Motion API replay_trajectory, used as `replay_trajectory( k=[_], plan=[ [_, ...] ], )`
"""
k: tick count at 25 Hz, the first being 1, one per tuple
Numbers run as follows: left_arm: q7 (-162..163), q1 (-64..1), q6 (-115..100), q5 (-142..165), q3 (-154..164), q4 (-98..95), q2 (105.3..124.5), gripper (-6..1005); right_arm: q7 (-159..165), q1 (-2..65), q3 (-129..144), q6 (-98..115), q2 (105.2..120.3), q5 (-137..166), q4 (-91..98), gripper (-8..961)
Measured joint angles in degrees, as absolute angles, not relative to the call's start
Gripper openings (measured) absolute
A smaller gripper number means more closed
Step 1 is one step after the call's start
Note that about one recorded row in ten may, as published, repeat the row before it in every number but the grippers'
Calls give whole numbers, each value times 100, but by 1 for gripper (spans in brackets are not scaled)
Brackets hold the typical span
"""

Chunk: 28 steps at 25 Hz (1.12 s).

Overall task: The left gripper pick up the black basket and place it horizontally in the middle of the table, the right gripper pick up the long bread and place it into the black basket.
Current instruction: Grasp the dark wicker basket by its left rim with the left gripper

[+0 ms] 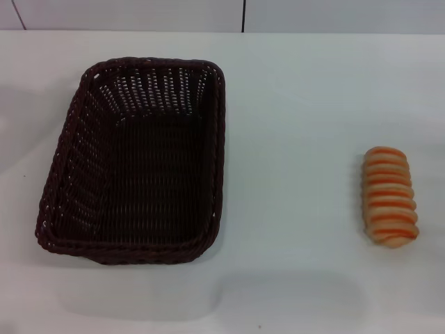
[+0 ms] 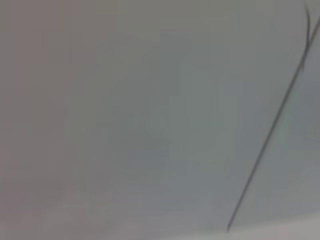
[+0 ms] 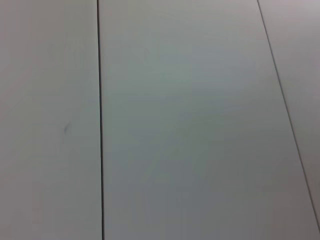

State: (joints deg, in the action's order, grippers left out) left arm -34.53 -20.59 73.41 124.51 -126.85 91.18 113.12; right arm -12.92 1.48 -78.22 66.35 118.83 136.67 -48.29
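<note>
My left gripper needs to close on the middle of the long rim (image 1: 64,148) of the black basket, on the side that is farther away from the long bread.
The black basket (image 1: 135,163) is a large dark woven wicker basket. It stands empty on the left half of the white table (image 1: 299,104), its long side running front to back. The long bread (image 1: 391,196), a small tan loaf with orange stripes, lies on the table at the right, also lengthwise front to back. It is well apart from the basket. Neither gripper nor arm shows in the head view. Both wrist views show only plain pale panels with thin dark seams, and no fingers.
A pale wall with panel seams (image 1: 243,15) runs behind the table's far edge. Bare white tabletop lies between the basket and the bread and in front of both.
</note>
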Motion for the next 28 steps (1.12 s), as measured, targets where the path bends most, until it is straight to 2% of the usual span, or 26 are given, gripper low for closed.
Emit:
replay_trajectory(
  k=[3,7,14,16,22,28],
  plan=[
    [-3067,-2400,7971,13221,-12688,9319,11340,561,-1292,149,-7822,6637,11884,13666,-4841,565],
    [-3000,-2749,8541,14004,-12694,9368,11514,603,-1292,146,-7822,6638,11889,13666,-4843,564],
    [-2862,-2800,8741,14405,-12686,9373,11621,809,-1292,142,-7822,6642,11897,13666,-4843,563],
    [-2833,-2786,8786,14430,-12696,9356,11648,835,-1292,141,-7822,6642,11899,13666,-4843,563],
    [-2713,-2718,8872,14618,-12673,9260,11772,834,-1292,147,-7815,6645,11900,13667,-4849,562],
    [-2632,-2614,8848,14656,-12614,9087,11782,833,-1292,145,-7813,6645,11900,13667,-4852,561]
  ],
)
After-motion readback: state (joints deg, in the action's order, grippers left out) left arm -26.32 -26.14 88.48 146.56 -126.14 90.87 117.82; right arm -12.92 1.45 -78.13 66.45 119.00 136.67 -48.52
